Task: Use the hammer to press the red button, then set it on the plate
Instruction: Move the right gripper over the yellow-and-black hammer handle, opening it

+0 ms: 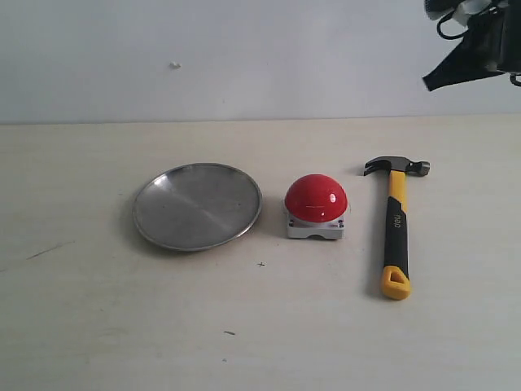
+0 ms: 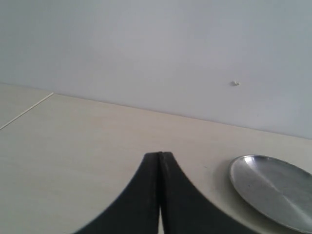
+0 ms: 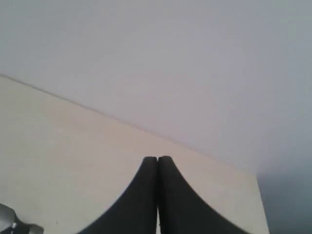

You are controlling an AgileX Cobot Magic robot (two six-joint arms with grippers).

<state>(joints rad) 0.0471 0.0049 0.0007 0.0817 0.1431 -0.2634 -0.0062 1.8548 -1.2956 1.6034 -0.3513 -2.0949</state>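
Note:
My right gripper goes to the hammer next and closes on the handle's yellow upper part (image 1: 397,186), just below the dark head.
The hammer (image 1: 396,224) lies flat on the table at the right, dark head away from the camera, yellow handle end toward the front edge. Left of it sits the red button (image 1: 316,198) on its grey-white base. Further left rests the silver plate (image 1: 197,205), whose edge also shows in the left wrist view as the plate (image 2: 273,192). My right gripper (image 1: 431,81) hangs high at the top right, above and behind the hammer; in its wrist view the right gripper (image 3: 157,158) is shut on nothing. My left gripper (image 2: 159,154) is shut and empty, outside the exterior view.
The pale wooden table (image 1: 98,326) meets a white wall (image 1: 244,57) at the back. A small metallic bit (image 3: 14,224) shows at the corner of the right wrist view. The table's end edge (image 3: 258,195) appears in that view too.

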